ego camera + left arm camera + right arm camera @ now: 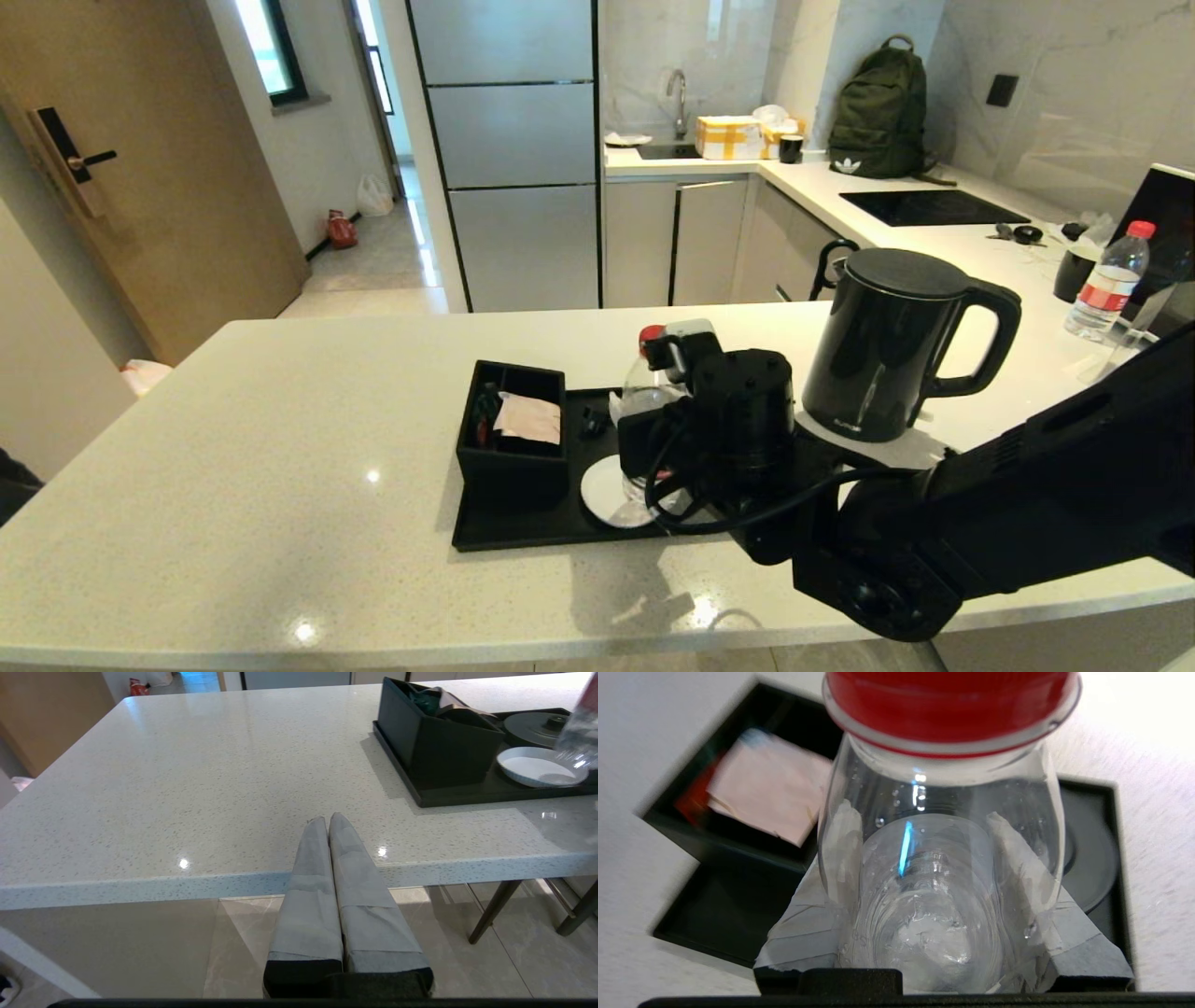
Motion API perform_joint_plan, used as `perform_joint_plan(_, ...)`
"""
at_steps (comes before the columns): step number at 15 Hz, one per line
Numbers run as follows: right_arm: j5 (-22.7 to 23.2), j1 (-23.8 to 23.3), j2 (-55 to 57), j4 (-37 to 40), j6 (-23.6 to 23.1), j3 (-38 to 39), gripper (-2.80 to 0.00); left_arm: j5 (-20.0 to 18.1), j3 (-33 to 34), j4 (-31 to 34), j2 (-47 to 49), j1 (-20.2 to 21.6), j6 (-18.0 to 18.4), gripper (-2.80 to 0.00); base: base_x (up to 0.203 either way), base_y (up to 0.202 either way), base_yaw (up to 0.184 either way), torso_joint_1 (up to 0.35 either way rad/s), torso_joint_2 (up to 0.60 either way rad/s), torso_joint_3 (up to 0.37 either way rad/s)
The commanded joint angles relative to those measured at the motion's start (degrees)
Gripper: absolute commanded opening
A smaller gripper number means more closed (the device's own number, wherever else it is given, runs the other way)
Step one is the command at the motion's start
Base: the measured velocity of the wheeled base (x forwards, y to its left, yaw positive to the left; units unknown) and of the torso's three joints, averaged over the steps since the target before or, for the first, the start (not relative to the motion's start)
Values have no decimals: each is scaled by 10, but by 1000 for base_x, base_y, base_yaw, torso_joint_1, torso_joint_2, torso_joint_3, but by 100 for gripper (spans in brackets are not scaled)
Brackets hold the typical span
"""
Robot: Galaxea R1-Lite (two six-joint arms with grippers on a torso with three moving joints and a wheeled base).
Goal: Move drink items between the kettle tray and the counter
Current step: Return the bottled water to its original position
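Note:
The robot's right gripper will release the small clear water bottle on the white coaster (634,506) next to the black sachet box.
My right gripper (920,826) is shut on the small clear water bottle (943,788) with the red cap (948,704). It holds the bottle upright over the white coaster (602,490) on the black kettle tray (523,534). Whether the bottle touches the coaster I cannot tell. The round kettle base (1092,868) on the tray is bare. The black kettle (887,345) stands directly on the cream counter (280,448), right of the tray. My left gripper (328,819) is shut and empty, at the counter's front edge, left of the tray (467,798).
The black sachet box (513,429) fills the tray's left end. A second red-capped bottle (1109,280) and a dark cup stand at the far right. The right arm (1027,495) crosses the counter's front right. Behind are a backpack (882,112) and a sink.

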Motion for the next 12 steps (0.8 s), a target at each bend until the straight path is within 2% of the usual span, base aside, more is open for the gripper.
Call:
perform_joint_plan(1, -1, -1, 46, -5, 2, -18, -280, 0, 0, 0, 1, 0, 0, -280, 0, 0, 0, 0, 0, 0)
perform_joint_plan(5, 0, -4, 71, -14, 2, -43, -280, 0, 0, 0, 1, 0, 0, -280, 0, 0, 0, 0, 0, 0)
perform_joint_plan(12, 0, -4, 57, 14, -6, -77, -280, 0, 0, 0, 1, -1, 0, -280, 0, 0, 0, 0, 0, 0)
